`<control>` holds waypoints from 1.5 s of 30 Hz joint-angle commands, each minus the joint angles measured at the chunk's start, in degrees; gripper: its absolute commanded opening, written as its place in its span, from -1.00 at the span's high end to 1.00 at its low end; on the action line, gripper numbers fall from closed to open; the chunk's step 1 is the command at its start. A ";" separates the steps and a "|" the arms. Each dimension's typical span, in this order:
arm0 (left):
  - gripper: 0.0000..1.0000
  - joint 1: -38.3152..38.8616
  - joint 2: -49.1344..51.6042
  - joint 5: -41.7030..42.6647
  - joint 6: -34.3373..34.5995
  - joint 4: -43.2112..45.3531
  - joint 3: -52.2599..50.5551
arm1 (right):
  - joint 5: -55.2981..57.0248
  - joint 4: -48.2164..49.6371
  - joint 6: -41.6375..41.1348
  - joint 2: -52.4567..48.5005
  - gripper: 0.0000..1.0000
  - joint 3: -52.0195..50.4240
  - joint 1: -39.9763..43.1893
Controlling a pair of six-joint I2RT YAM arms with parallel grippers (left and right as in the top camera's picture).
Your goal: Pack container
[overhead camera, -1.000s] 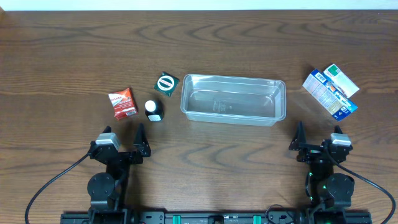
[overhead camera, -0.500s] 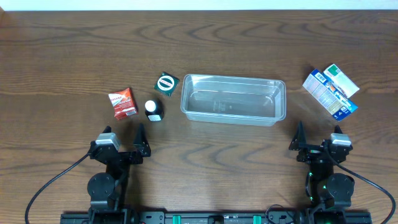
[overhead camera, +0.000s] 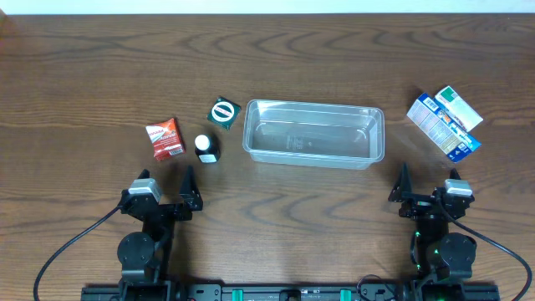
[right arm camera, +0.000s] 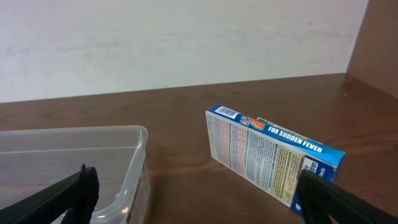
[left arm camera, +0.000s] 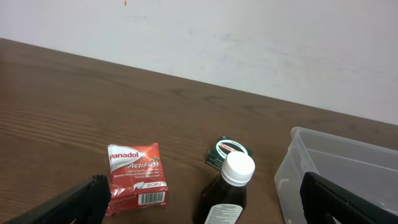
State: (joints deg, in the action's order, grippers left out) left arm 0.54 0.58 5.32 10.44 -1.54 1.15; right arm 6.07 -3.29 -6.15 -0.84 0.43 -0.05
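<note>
The middle of the narrow blue top [overhead camera: 448, 119] [right arm camera: 260, 126] of the blue-and-white carton, between its barcode and its other end, should be gripped next by my right gripper.
The clear plastic container [overhead camera: 313, 134] lies empty at the table's middle; its corner shows in the left wrist view [left arm camera: 323, 168] and the right wrist view [right arm camera: 93, 162]. Left of it are a red Panadol box [overhead camera: 165, 138] [left arm camera: 135, 175], a dark bottle with a white cap [overhead camera: 205, 148] [left arm camera: 227, 188] and a small green box [overhead camera: 223, 112] [left arm camera: 227, 151]. A blue-and-white carton [overhead camera: 443, 124] [right arm camera: 270, 152] lies at the right. My left gripper [overhead camera: 189, 194] [left arm camera: 205, 205] is open and empty near the front edge. My right gripper [overhead camera: 402, 191] [right arm camera: 199, 199] is open and empty too.
A pale wall [left arm camera: 217, 37] rises behind the table's far edge. A brown panel [right arm camera: 379, 43] stands at the far right in the right wrist view. Black cables [overhead camera: 75, 242] run from both grippers outward toward the front corners.
</note>
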 commanded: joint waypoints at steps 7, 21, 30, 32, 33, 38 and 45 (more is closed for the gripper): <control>-0.96 -0.26 -0.24 0.22 -0.79 -2.08 -0.92 | 1.66 -0.11 -0.44 0.57 -0.99 -0.11 0.52; -0.96 -0.26 -0.24 0.22 -0.79 -2.08 -0.92 | -4.72 4.94 -0.24 -5.53 -0.99 8.61 0.55; -0.96 -0.26 -0.24 0.20 -0.79 -2.08 -0.92 | -12.50 -1.62 -1.14 -35.23 -0.99 33.88 4.17; -0.96 -0.26 -0.24 0.22 -0.79 -2.08 -0.92 | -15.63 -5.79 -1.40 -42.01 -0.98 41.05 6.10; -0.96 -0.26 -0.24 0.22 -0.79 -2.08 -0.92 | -16.94 -8.70 -1.92 -45.53 -0.98 45.05 7.39; -0.96 -0.26 -0.26 0.22 -0.79 -2.08 -0.92 | -24.15 -23.43 -1.68 -61.57 -0.99 63.14 14.82; -0.96 -0.26 -0.24 0.22 -0.79 -2.08 -0.92 | -30.08 -28.94 1.07 -74.12 -0.99 70.93 21.66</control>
State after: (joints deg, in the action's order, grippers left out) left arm 0.54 0.60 5.15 10.44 -1.56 1.15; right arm -20.18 -31.57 -6.31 -72.69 70.22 20.08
